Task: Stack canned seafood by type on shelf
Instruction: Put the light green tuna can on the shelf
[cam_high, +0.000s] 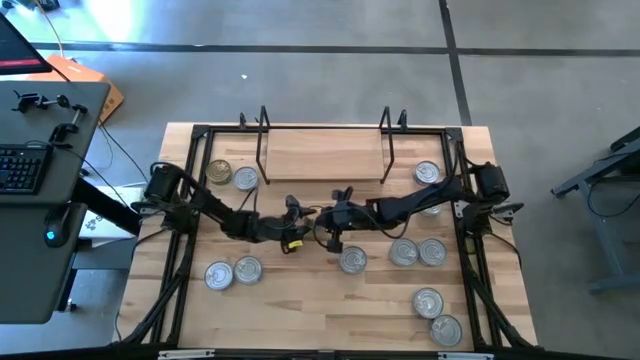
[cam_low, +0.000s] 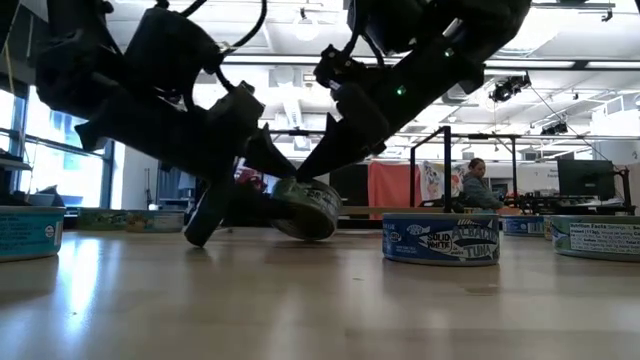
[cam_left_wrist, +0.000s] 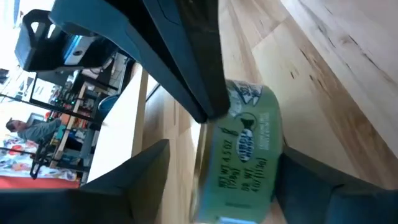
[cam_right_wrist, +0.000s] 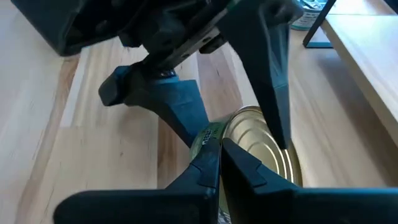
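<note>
I have the tilted green can pinched only at its rim in my right gripper, so I will open it and grip the can across both flat ends (cam_right_wrist: 256, 142) before lifting.
A green-labelled can with a gold lid (cam_right_wrist: 264, 146) stands tilted mid-table, also seen in the low view (cam_low: 305, 207). My right gripper (cam_right_wrist: 221, 149) is shut on nothing, its tips against the can, reaching in from the table's right (cam_high: 332, 218). My left gripper (cam_left_wrist: 224, 152) comes from the left (cam_high: 297, 223) and is open. One of its fingers (cam_left_wrist: 134, 177) stands off each flat end of the can, with a gap showing at this one. The shelf (cam_high: 320, 155), a light board in a black wire frame, stands at the far edge with nothing on the board. My right gripper only touches the can's rim (cam_right_wrist: 214, 134) where the green wall meets the gold lid, its two fingertips closed together. The fingers slant down from the table's right. The can is tilted, its lower edge (cam_low: 300, 236) at the tabletop.
Loose cans lie around: a gold one (cam_high: 219, 172) and a silver one (cam_high: 245, 178) far left, one (cam_high: 427, 173) far right, two (cam_high: 232, 271) near left, several (cam_high: 403, 252) at the right. Black rails (cam_high: 470, 250) run along the table's sides. A person (cam_low: 475, 180) sits beyond the table.
</note>
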